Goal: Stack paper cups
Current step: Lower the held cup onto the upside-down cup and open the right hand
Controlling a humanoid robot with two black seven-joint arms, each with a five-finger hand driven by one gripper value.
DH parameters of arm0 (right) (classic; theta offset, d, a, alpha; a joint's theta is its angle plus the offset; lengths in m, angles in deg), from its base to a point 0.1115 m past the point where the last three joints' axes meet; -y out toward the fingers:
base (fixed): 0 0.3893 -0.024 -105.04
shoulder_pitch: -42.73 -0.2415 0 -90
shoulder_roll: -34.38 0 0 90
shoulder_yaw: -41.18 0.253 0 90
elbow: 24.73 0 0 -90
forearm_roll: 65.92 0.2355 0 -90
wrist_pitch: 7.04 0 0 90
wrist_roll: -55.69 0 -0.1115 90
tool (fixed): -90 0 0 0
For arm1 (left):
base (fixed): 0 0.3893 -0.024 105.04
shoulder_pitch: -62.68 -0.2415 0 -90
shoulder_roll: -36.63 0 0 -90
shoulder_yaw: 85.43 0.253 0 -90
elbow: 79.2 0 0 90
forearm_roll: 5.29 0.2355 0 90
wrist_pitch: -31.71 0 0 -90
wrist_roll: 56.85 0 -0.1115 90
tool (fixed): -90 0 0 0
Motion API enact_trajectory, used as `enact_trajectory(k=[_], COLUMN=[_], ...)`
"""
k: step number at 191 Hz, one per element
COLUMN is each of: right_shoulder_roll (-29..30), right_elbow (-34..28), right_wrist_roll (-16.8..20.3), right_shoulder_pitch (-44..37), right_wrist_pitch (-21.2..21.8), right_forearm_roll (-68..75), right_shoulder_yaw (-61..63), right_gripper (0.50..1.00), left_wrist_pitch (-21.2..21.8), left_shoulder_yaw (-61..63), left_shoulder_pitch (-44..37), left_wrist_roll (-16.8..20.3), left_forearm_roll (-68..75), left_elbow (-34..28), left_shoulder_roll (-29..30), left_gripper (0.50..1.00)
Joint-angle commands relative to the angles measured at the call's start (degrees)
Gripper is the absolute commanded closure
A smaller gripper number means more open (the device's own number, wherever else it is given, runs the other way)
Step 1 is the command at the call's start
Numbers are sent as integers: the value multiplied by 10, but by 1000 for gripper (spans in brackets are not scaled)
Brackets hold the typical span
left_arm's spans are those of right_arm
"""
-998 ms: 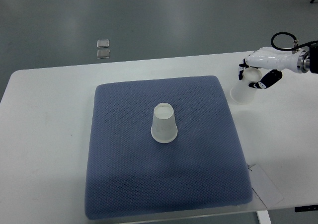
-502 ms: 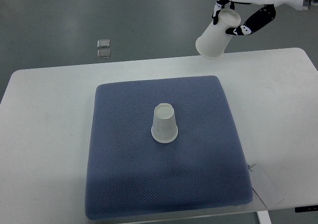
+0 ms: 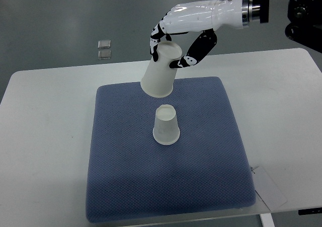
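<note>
The white paper cup in my right gripper needs to be released over the top of the upside-down cup (image 3: 165, 111) on the blue mat.
One white paper cup (image 3: 166, 126) stands upside down near the middle of the blue mat (image 3: 121, 151). My right hand (image 3: 173, 43), white with black finger joints, reaches in from the upper right and is shut on a second white paper cup (image 3: 159, 72). That cup hangs in the air, tilted, its mouth pointing down and to the left, just above and behind the standing cup. The two cups are apart. The left arm does not show.
The mat lies on a white table (image 3: 45, 136). A white paper tag (image 3: 269, 186) lies at the mat's front right corner. Two small clear squares (image 3: 104, 49) sit on the grey floor beyond the table.
My right hand has lifted the cup from the table's right side and carried it left, raising it over the mat close to the upside-down cup.
</note>
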Motion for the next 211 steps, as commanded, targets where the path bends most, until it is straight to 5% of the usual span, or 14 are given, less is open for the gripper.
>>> enact_trajectory(k=[1,192,199,211], right_shoulder_roll=[16,35,38,42], right_elbow=[0,1,2,4], right_wrist_roll=[1,8,12,17], right_shoulder_pitch=[5,53,57,67], right_wrist_pitch=[8,-6,-10,-24], right_forearm_roll=[-4,-75,-75,-75], right_shoulder_yaw=[-4,-30,-30,-30], right_gripper=[1000,1000,983,879], left_wrist_pitch=[0,0,0,0], left_shoulder_yaw=[0,0,0,0], left_shoulder_pitch=[0,0,0,0], left_wrist_roll=[0,0,0,0], left_forearm_roll=[0,0,0,0], left_elbow=[0,0,0,0], left_shoulder_roll=[0,0,0,0], left_gripper=[500,500,500,500])
